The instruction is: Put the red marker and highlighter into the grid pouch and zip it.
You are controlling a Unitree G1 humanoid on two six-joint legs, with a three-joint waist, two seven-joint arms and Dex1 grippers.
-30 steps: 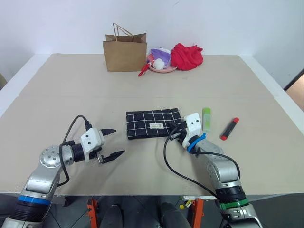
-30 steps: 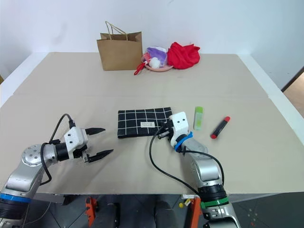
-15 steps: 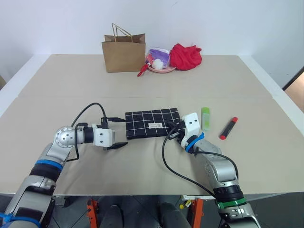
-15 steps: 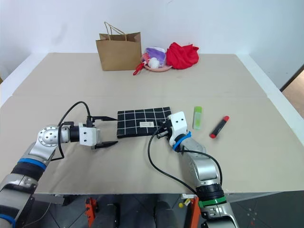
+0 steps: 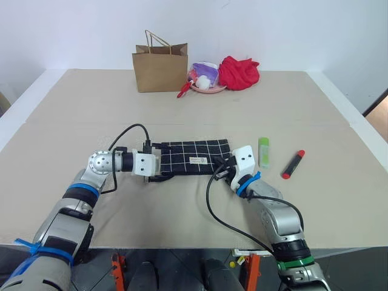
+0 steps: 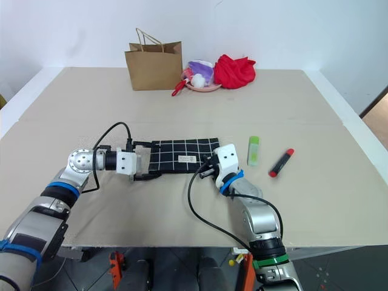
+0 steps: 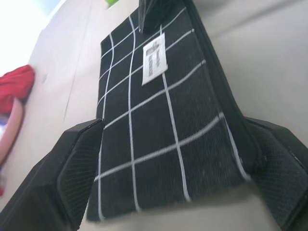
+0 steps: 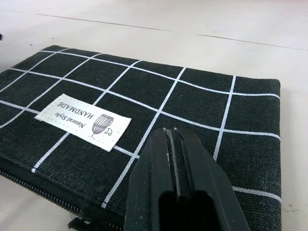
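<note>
My closed right gripper is over the top of the grid pouch, so it should back away, open and grab the zipper pull (image 8: 82,224) while my left gripper tilts the pouch.
The black grid pouch (image 5: 194,157) lies flat mid-table, white label up. My left gripper (image 5: 160,162) is open and straddles the pouch's left end, one finger at its far edge and one at its near edge; in the left wrist view both fingers (image 7: 79,163) flank the pouch (image 7: 163,130). My right gripper (image 5: 220,168) is shut, its tips over the pouch's right near corner (image 8: 216,120). Part of the zipper pull (image 8: 77,224) shows beside them. The light-green highlighter (image 5: 263,151) and the red marker (image 5: 293,163) lie on the table to the right of the pouch.
At the back of the table stand a brown paper bag (image 5: 160,68), a pink bowl (image 5: 206,85) with a red-handled utensil (image 5: 183,90), and a red cloth (image 5: 237,71). The table's front edge runs just below both arms.
My left gripper has swung in to the right and rolled, from open table to the pouch's left end, staying open. The right gripper has not moved.
</note>
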